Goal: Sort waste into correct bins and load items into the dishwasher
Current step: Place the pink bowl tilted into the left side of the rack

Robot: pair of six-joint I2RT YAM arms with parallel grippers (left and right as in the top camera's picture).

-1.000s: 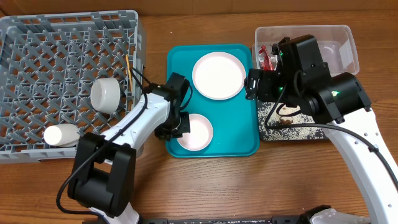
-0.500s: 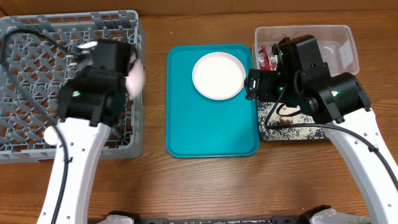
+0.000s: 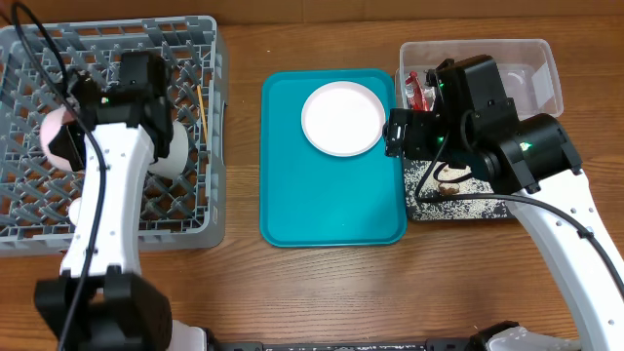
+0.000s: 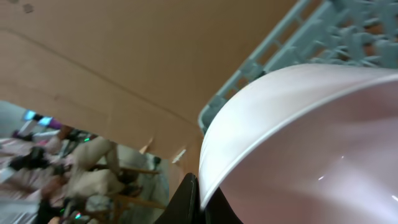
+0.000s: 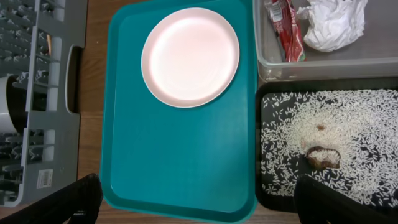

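Observation:
The robot's left gripper will release the pinkish dish in the grey rack (image 3: pixel 108 147), next to the pale bowl.
My left gripper (image 4: pixel 199 200) is shut on the rim of the smaller pinkish dish (image 4: pixel 311 143) and holds it tilted over the left part of the grey dish rack (image 3: pixel 117 58); the dish also shows in the overhead view (image 3: pixel 57 141). In the rack are the pale bowl (image 3: pixel 175 154), the white cup (image 3: pixel 78 211), both partly hidden by the arm, and the chopsticks (image 3: pixel 202 102). The round plate (image 5: pixel 190 56) sits on the teal tray (image 5: pixel 180 155). My right gripper (image 5: pixel 205 208) is open and empty above the tray's right edge.
The clear tub (image 5: pixel 373 59) holds the red wrapper (image 5: pixel 286 31) and the white tissue (image 5: pixel 336 22). The black tray (image 5: pixel 267 186) holds scattered rice (image 5: pixel 348 130) and a brown food bit (image 5: pixel 323 157). The right arm (image 3: pixel 487 117) hangs over both bins.
My left gripper took the pinkish dish off the teal tray and carried it left over the rack. The right arm has not moved.

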